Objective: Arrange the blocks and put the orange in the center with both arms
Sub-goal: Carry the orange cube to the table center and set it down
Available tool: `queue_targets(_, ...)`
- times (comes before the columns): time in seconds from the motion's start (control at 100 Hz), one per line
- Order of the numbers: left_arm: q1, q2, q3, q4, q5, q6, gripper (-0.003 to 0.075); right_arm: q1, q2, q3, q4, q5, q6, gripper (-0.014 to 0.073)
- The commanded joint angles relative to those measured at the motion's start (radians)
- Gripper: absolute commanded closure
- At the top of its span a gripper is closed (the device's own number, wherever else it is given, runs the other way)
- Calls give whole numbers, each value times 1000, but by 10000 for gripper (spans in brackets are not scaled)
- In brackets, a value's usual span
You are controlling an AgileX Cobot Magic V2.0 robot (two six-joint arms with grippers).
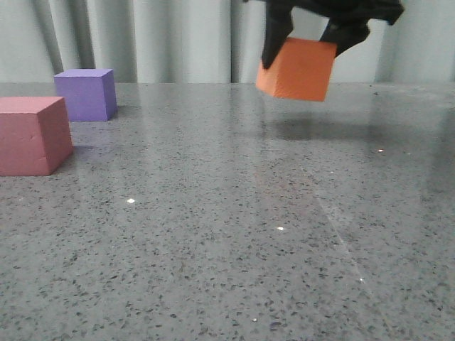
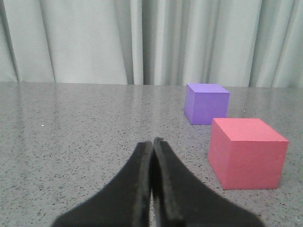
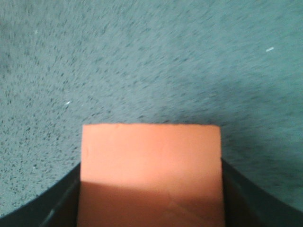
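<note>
My right gripper is holding the orange cube tilted in the air above the table. It will let go of it on the far middle part of the grey table (image 1: 215, 133), beyond the pink-red cube.
My right gripper (image 1: 306, 32) is shut on the orange cube (image 1: 297, 68) and holds it tilted in the air above the far right part of the table; the cube fills the space between the fingers in the right wrist view (image 3: 150, 175). The pink-red cube (image 1: 32, 135) sits at the left edge of the front view, the purple cube (image 1: 87, 94) just behind it. Both show in the left wrist view, the pink-red cube (image 2: 247, 152) nearer and the purple cube (image 2: 206, 102) farther. My left gripper (image 2: 152, 142) is shut and empty, raised over the table beside the pink-red cube.
The grey speckled table (image 1: 227, 234) stretches across the front view. A pale curtain (image 1: 178, 35) hangs behind its far edge. The orange cube's shadow (image 1: 320, 129) lies on the table below it.
</note>
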Motion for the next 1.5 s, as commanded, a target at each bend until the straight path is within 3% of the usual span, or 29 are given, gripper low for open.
queue_targets(0.0,4,-27,54,-8,-81,-2,739,53,4,-70,-82,-12,92,399)
queue_targets(0.3,4,-27,54,-8,-81,-2,739,205,124,-175,-318,19,401,399)
queue_targets(0.5,4,-27,54,-8,-81,-2,739,256,167,-197,-435,17,535,399)
queue_targets(0.65,4,-27,54,-8,-81,-2,739,255,171,-197,-433,1,539,351)
queue_targets(0.84,4,-27,54,-8,-81,-2,739,255,171,-198,-429,-8,539,48)
queue_targets(0.94,4,-27,54,-8,-81,-2,739,255,167,-201,-427,-5,539,-61)
queue_targets(1.14,4,-27,54,-8,-81,-2,739,255,117,-201,-441,-1,523,-71)
queue_targets(1.32,4,-27,54,-8,-81,-2,739,252,23,-201,-498,37,374,-71)
queue_targets(1.49,4,-27,54,-8,-81,-2,739,212,-85,-150,-591,44,318,-71)
